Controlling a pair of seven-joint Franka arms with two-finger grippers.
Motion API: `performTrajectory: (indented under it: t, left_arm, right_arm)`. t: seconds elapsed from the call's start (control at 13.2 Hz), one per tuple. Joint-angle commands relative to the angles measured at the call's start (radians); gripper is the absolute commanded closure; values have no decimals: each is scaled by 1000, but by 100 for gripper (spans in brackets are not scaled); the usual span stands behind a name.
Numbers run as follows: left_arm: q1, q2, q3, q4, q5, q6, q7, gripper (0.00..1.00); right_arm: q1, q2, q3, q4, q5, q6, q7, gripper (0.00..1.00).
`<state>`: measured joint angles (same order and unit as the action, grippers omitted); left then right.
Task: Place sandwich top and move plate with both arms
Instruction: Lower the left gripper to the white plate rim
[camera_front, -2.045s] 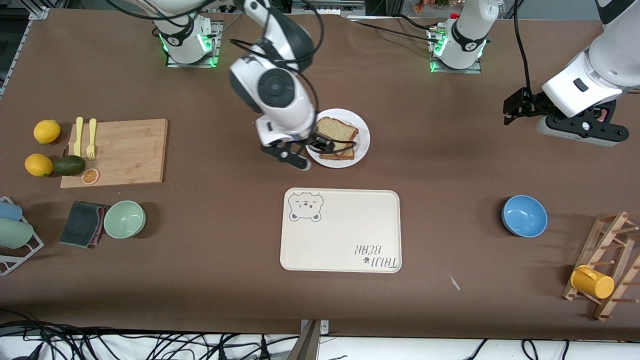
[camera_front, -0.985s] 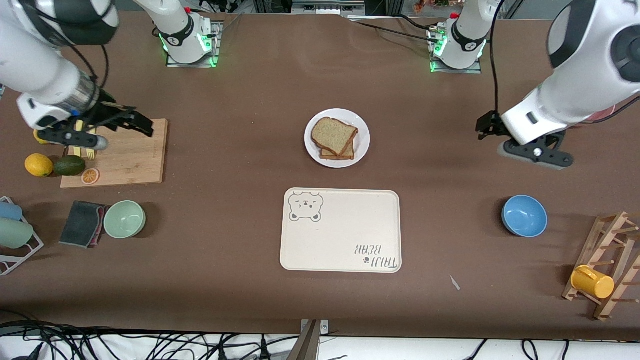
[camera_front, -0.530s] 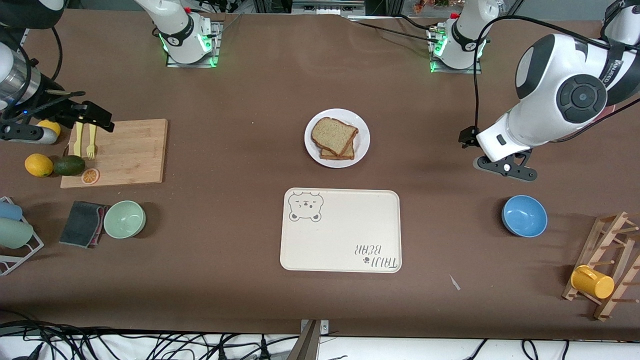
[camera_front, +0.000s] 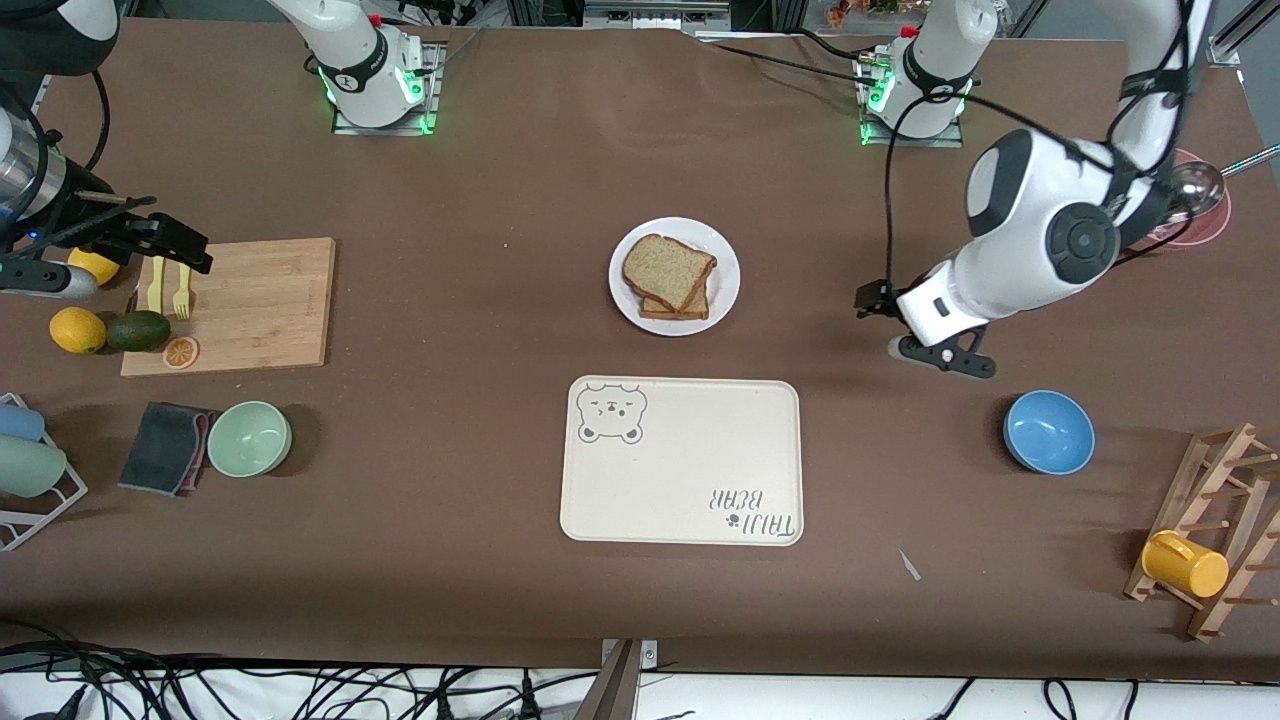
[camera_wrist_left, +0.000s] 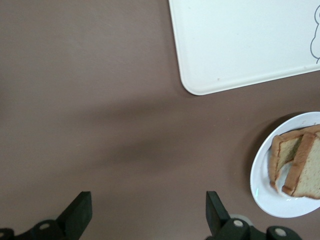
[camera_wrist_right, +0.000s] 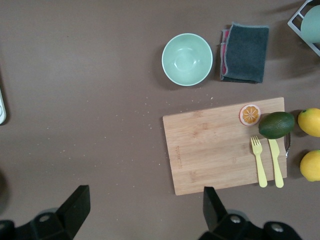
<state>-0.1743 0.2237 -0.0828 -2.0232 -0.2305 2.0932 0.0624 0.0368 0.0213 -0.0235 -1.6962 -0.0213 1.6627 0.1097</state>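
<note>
My left gripper is to move next to the white plate, where it should close on its rim (camera_front: 733, 270) (camera_wrist_left: 254, 191) beside the sandwich top, on the left arm's side.
The white plate (camera_front: 722, 283) sits mid-table, farther from the front camera than the bear-print tray (camera_front: 680, 470). On it the sandwich top (camera_front: 668, 268), a plain brown slice, lies askew over another slice. My left gripper (camera_front: 872, 299) hangs open over bare table beside the plate, toward the left arm's end. In the left wrist view its jaws (camera_wrist_left: 147, 200) stand wide with nothing between them, and the plate (camera_wrist_left: 265, 187) and sandwich top (camera_wrist_left: 310, 172) show off to one side. My right gripper (camera_front: 180, 245) is open and empty over the cutting board's edge (camera_wrist_right: 145, 195).
A wooden cutting board (camera_front: 250, 305) carries a yellow fork and knife, with lemons and an avocado (camera_front: 138, 331) beside it. A green bowl (camera_front: 249, 438) and grey cloth lie nearer the camera. A blue bowl (camera_front: 1048, 431) and a rack with a yellow cup (camera_front: 1185, 563) occupy the left arm's end.
The right gripper left the plate and withdrew to the cutting board, leaving the slice on the sandwich. The left arm has swung in from its end of the table toward the plate.
</note>
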Motion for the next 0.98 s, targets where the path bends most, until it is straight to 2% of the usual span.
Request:
performTrajectory:
  t: [0.0, 0.23, 0.3, 0.45, 0.76, 0.91]
  left_arm:
    - [-65, 63, -9, -40, -67, 112, -4, 0]
    - [-167, 130, -12, -71, -270, 227, -6, 2]
    - [-180, 149, -35, -72, -333, 246, -4, 2]
    - [-197, 164, -46, -75, -369, 271, -3, 2]
    - [-198, 206, -48, -75, -455, 272, 14, 20]
    - [-195, 207, -46, -86, -461, 272, 31, 22]
  right_arm:
    - [20, 22, -18, 36, -19, -20, -16, 0]
    - [18, 48, -15, 36, -22, -9, -13, 0]
    - [18, 49, -16, 36, -22, -8, -13, 0]
    - [20, 72, -16, 35, -23, -8, -10, 0]
    - [22, 100, -19, 41, -14, -15, -8, 0]
    - [22, 100, -18, 41, -11, -8, -7, 0]
